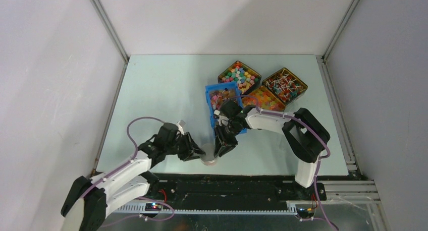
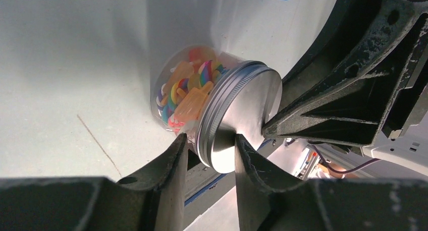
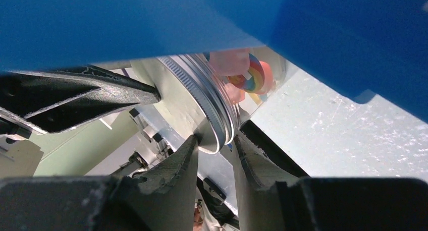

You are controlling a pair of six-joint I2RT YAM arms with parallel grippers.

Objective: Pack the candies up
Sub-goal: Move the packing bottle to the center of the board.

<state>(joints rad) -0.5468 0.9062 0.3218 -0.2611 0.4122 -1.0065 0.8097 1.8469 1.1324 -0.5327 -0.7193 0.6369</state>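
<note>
My left gripper needs to take the jar across its sides (image 1: 209, 161) after both my grippers open, because both are pinching only the lid's rim.
A clear jar (image 1: 208, 159) with a silver screw lid (image 2: 242, 110) stands upright near the table's front edge. Bright orange, pink and rainbow candies (image 2: 186, 92) fill it. My left gripper (image 2: 209, 137) straddles the lid's rim, one finger on the lid's flat face and the other against the jar's neck. My right gripper (image 3: 216, 137) pinches the same rim from the other side, above the jar's candies (image 3: 247, 74). In the top view the left gripper (image 1: 194, 153) and the right gripper (image 1: 222, 146) meet at the jar.
A blue bin (image 1: 211, 97) of mixed sweets stands just behind the right wrist and fills the top of the right wrist view. Behind it are three tins: small multicoloured sweets (image 1: 239, 75), orange sweets (image 1: 262, 97) and stick lollipops (image 1: 284, 85). The table edge runs just in front of the jar.
</note>
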